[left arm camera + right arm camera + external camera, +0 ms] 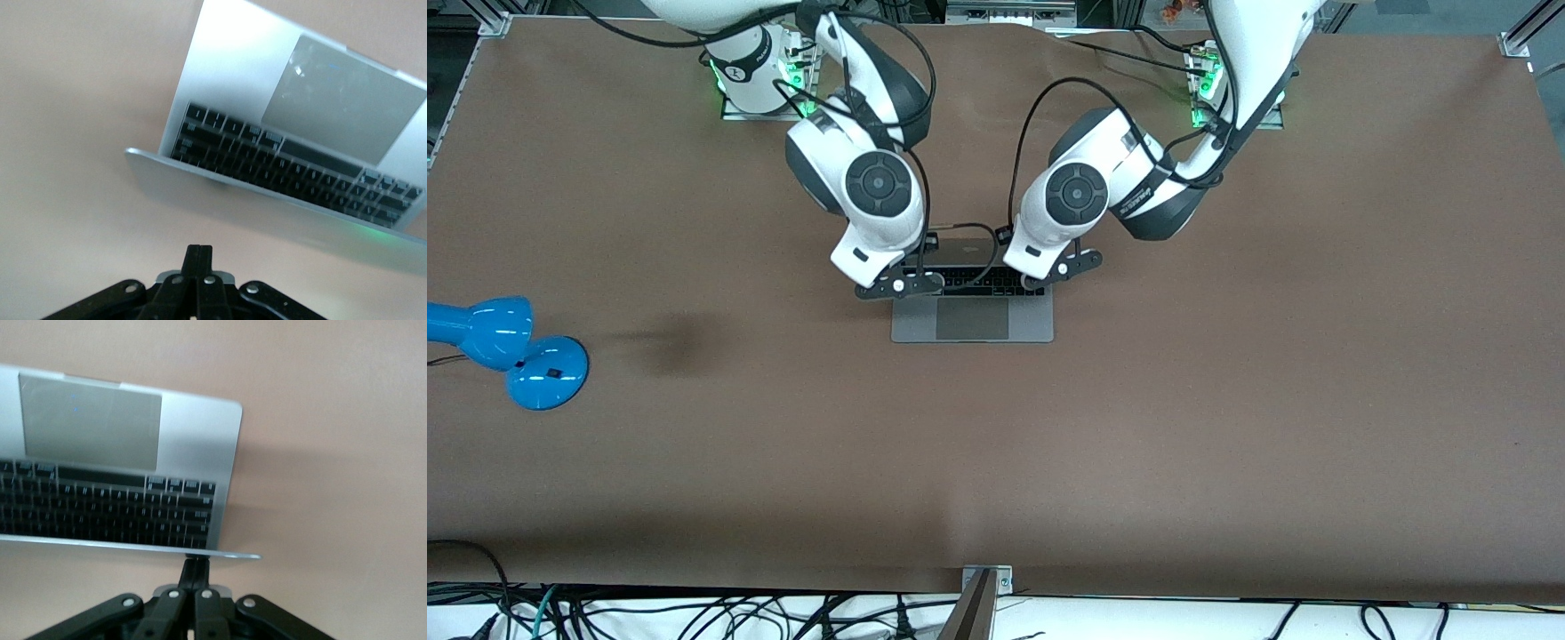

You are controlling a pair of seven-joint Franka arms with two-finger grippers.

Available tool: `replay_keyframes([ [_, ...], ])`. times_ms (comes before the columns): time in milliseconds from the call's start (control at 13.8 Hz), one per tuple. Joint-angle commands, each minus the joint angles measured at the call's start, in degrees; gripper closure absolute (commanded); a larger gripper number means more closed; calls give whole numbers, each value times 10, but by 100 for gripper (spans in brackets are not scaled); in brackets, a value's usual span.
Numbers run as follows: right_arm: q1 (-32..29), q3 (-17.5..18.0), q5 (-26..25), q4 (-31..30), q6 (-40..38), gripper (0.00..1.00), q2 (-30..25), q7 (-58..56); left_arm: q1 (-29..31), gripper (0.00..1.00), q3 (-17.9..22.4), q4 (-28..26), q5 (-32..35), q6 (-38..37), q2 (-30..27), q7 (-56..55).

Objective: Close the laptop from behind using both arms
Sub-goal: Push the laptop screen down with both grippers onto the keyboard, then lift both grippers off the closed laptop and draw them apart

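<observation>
My left gripper will release the lid of the grey laptop, now partly tilted, as it lies flat over the black keyboard (972, 290) (320, 159).
The grey laptop (971, 322) lies open in the middle of the table, its lid (960, 252) partly tilted over the black keyboard. Both arms reach down over the lid from the robots' side. My right gripper (898, 284) is shut, and in the right wrist view its fingertips (197, 561) touch the lid's top edge (133, 548) near one corner. My left gripper (1063, 265) is shut too. In the left wrist view it (199, 249) sits just off the back of the lid (220, 200) near the other corner. I cannot tell if it touches.
A blue desk lamp (511, 348) lies near the table edge at the right arm's end. Black cables hang from both wrists over the laptop's hinge. Cables and a metal bracket (983, 591) sit at the table's near edge.
</observation>
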Motion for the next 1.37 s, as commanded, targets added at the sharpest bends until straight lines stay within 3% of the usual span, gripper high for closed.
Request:
replay_keyframes([
  [0, 0, -7, -12, 19, 37, 100, 39, -5, 0, 100, -1, 57, 58, 6, 62, -13],
  [651, 0, -14, -127, 59, 97, 100, 144, -11, -6, 100, 28, 87, 90, 51, 131, -18],
  [940, 0, -14, -133, 59, 148, 100, 188, -11, -6, 100, 28, 87, 104, 72, 151, -19],
  [1229, -1, -14, -124, 77, 149, 100, 188, -20, -9, 100, 34, 87, 104, 89, 163, -21],
  [1301, -4, -13, -120, 91, 142, 67, 186, -20, -9, 100, 35, 87, 104, 88, 166, -21],
])
